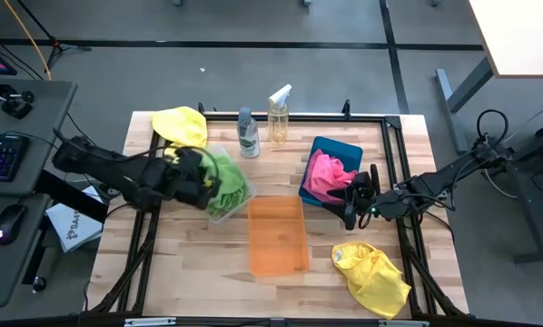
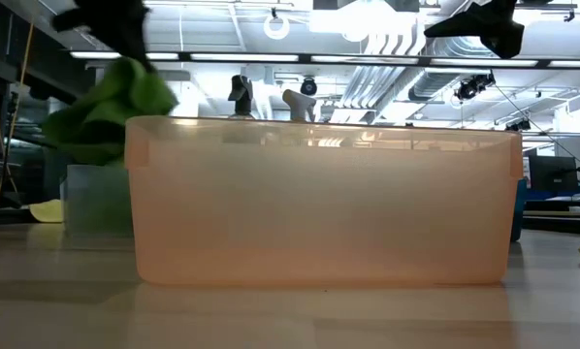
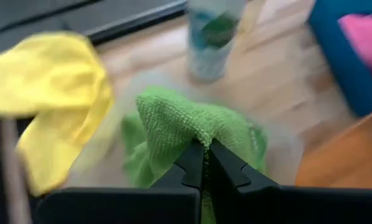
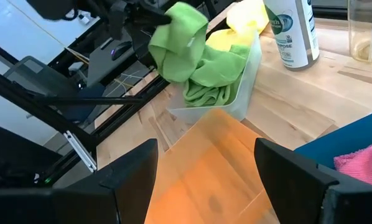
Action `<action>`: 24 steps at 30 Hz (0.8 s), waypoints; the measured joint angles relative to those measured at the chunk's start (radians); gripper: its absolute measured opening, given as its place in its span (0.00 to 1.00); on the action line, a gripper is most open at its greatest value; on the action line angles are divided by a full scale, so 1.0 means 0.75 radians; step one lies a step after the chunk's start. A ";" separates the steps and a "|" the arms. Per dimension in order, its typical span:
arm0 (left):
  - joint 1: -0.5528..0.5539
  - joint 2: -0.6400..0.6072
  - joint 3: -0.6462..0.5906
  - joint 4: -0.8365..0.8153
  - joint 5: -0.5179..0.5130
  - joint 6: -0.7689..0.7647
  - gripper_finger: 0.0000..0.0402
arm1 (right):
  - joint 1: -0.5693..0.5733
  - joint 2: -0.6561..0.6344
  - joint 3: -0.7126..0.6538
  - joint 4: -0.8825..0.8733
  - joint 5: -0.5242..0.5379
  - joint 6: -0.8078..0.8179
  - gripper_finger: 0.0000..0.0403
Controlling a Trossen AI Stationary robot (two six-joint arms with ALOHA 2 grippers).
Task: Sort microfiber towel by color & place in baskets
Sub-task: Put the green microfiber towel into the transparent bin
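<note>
The robot's left gripper will release the lime green towel, now held over the clear basket, on the other green towel inside the clear basket (image 1: 221, 192) (image 3: 189, 146).
My left gripper (image 1: 204, 184) is shut on a lime green microfiber towel (image 4: 176, 40), held over the clear basket (image 1: 238, 205). Another green towel (image 4: 214, 81) lies inside that basket. The empty orange basket (image 1: 277, 234) stands at mid-table. The teal basket (image 1: 342, 150) holds pink towels (image 1: 326, 173). One yellow towel (image 1: 181, 125) lies at the far left of the table, another (image 1: 373, 272) at the near right. My right gripper (image 1: 357, 205) hangs open by the teal basket's near end, with nothing between its fingers. My left gripper pinches a bunched fold (image 3: 201, 140) of the green towel between its two fingertips (image 3: 189, 165). The fingers slant down from the table's left. The towel hangs in a slack bundle below them, over the clear basket; whether its lower end touches the cloth inside, I cannot tell.
Two spray bottles (image 1: 247, 133) (image 1: 279, 116) stand at the far edge behind the baskets. A black frame rail (image 1: 294, 116) runs around the table. A keyboard and mouse lie on a desk (image 1: 17, 163) to the left of the table.
</note>
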 joint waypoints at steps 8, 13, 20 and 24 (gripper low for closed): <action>0.191 0.092 -0.129 0.421 0.074 0.439 0.00 | 0.000 0.000 0.000 0.001 -0.002 0.002 0.65; 0.209 0.071 -0.391 0.436 0.178 0.284 0.00 | 0.000 0.000 0.000 0.001 -0.007 0.016 0.65; 0.185 0.019 -0.721 0.761 0.403 0.240 0.00 | 0.000 0.000 0.000 0.000 -0.002 0.025 0.65; 0.230 0.019 -0.775 0.850 0.482 0.303 0.00 | 0.000 0.000 0.000 0.000 0.014 0.026 0.65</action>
